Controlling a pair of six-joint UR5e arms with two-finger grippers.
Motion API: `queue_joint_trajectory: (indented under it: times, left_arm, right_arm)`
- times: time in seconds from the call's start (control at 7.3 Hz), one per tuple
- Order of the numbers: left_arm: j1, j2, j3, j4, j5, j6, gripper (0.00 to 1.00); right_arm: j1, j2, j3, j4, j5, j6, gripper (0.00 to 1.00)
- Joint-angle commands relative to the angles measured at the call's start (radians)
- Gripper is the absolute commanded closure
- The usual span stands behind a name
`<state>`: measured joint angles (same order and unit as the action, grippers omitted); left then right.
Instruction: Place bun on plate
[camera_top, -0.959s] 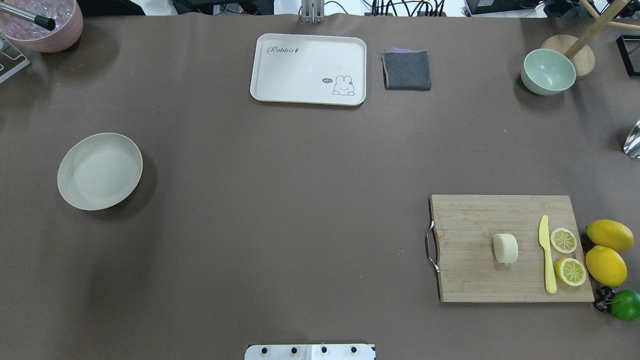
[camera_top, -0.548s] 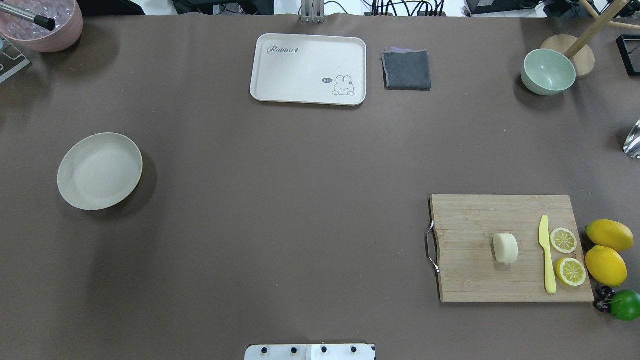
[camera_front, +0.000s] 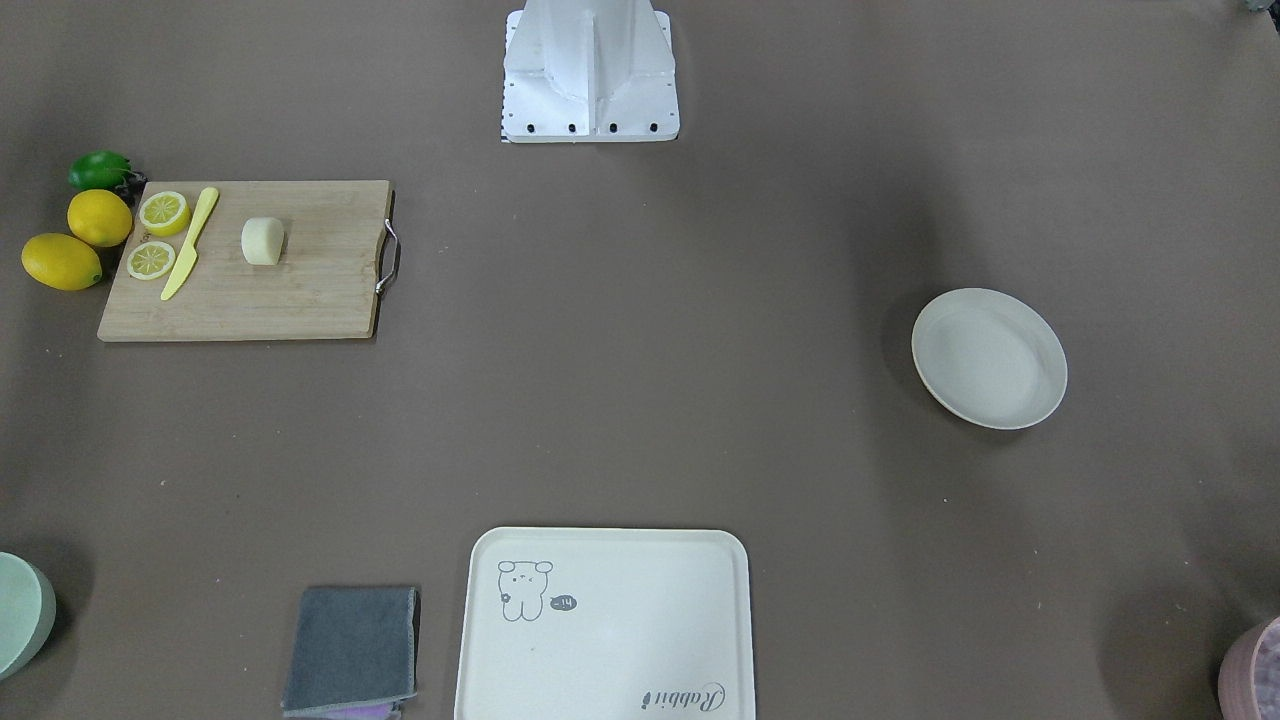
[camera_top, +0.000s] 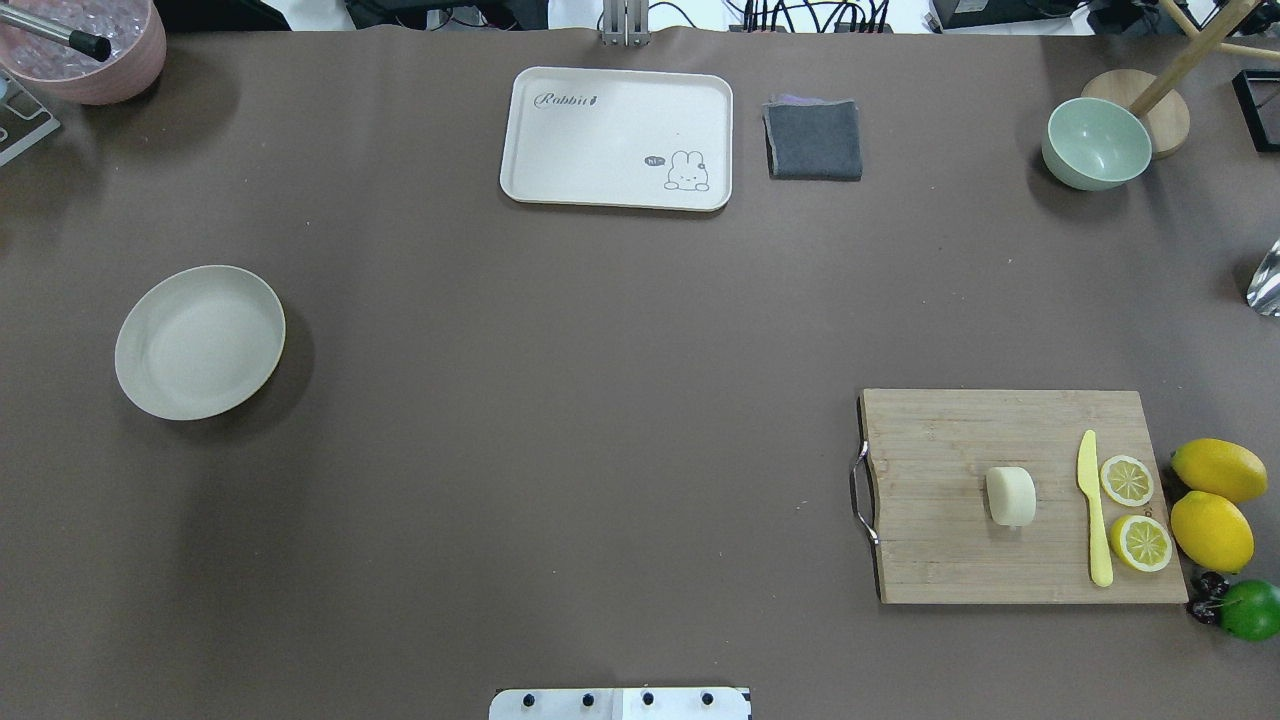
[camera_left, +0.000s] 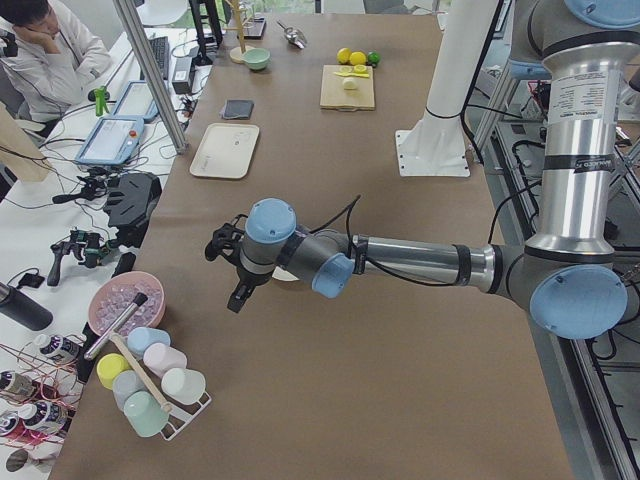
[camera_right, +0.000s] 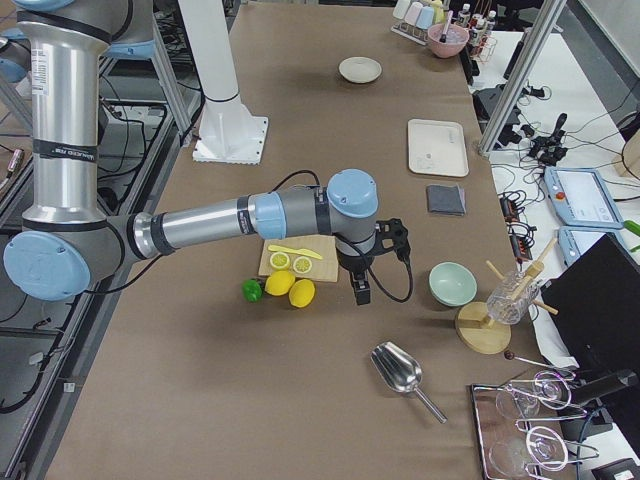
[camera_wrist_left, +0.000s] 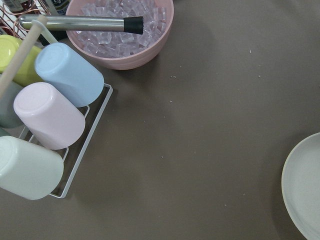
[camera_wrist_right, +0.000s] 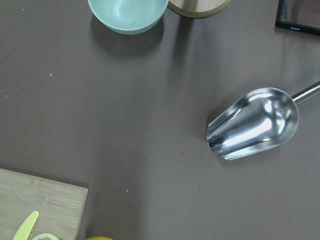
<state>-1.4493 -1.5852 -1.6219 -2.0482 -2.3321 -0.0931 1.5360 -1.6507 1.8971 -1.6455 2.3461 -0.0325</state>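
The plate's rim (camera_front: 1064, 376) (camera_wrist_left: 283, 172) on the side toward the cup rack is the next place my left gripper should go to and close on.
The bun (camera_top: 1010, 496) lies on a wooden cutting board (camera_top: 940, 560) at the near right of the table, and the front-facing view shows the bun (camera_front: 263, 241) there too. The plate (camera_top: 200, 342) sits bare at the left side; it is also the plate (camera_front: 988, 358) in the front-facing view and the plate (camera_wrist_left: 305, 190) at the left wrist view's right edge. My left gripper (camera_left: 224, 272) hovers high beyond the plate, near a cup rack. My right gripper (camera_right: 383, 270) hangs past the board's outer end. Whether either is open or shut I cannot tell.
A yellow knife (camera_top: 1094, 510), two lemon slices (camera_top: 1127, 480), whole lemons (camera_top: 1212, 531) and a lime (camera_top: 1250, 609) crowd the board's right end. At the far edge sit a cream tray (camera_top: 560, 170), grey cloth (camera_top: 814, 140), green bowl (camera_top: 1096, 143) and pink bowl (camera_top: 90, 60). A metal scoop (camera_wrist_right: 252, 125) lies far right.
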Motion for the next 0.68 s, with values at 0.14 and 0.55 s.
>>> queue_joint_trajectory:
  times: [0.14, 0.55]
  left_arm:
    - [0.188, -0.131, 0.131, -0.003, -0.003, -0.178, 0.01]
    - [0.323, -0.177, 0.229, -0.076, -0.004, -0.276, 0.01]
  right_arm:
    - [-0.202, 0.012, -0.001, 0.178, -0.025, 0.402, 0.00]
    - [-0.382, 0.009, -0.009, 0.338, -0.102, 0.649, 0.00]
